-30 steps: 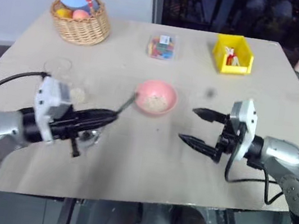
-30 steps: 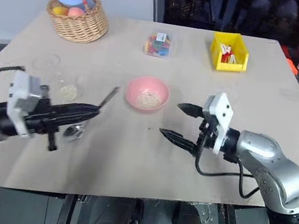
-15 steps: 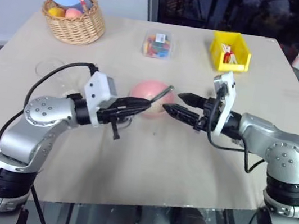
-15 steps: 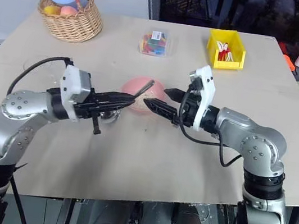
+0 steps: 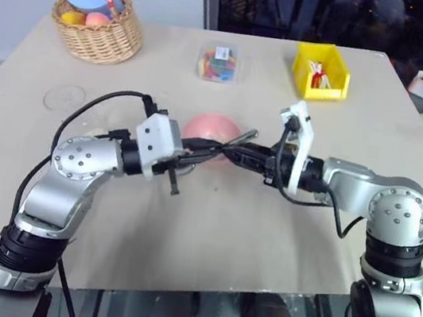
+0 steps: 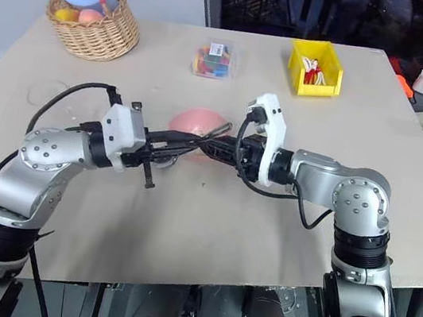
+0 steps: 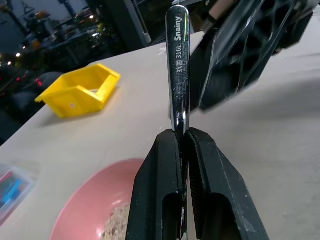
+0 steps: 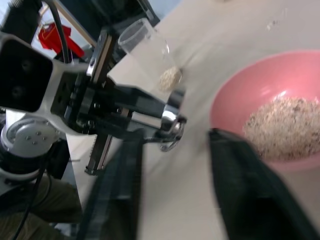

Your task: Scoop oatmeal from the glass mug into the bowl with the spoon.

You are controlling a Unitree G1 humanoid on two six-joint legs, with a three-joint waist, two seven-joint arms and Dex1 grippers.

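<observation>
The spoon is held by my left gripper close to its scoop, so my right gripper will take the spoon's free handle [image 5: 243, 137] and my left gripper will let go before I scoop.
My left gripper [image 7: 180, 136] is shut on the silver spoon [image 7: 178, 60], which I hold slanted above the table, handle end up. The spoon's handle [image 5: 239, 137] sticks out past the fingers towards my right gripper [image 5: 232, 152]. That gripper faces the left one from the right, with its fingertips at the handle's end. A gap shows between its blurred fingers [image 8: 240, 175]. Just behind both grippers sits the pink bowl [image 5: 210, 125] with oatmeal [image 8: 285, 122] in it. The glass mug [image 8: 145, 50] stands beyond my left hand with a little oatmeal [image 8: 170, 77] at its bottom.
At the back of the table stand a wicker basket [image 5: 95, 27], a clear box of colourful pieces [image 5: 221, 62] and a yellow bin [image 5: 320, 71]. The beige tabletop [image 5: 247, 237] reaches forward to its near edge.
Both grippers have come together from the sides and now meet in front of the bowl. The right gripper's wide-open fingers have narrowed. The spoon has stayed in the left gripper.
</observation>
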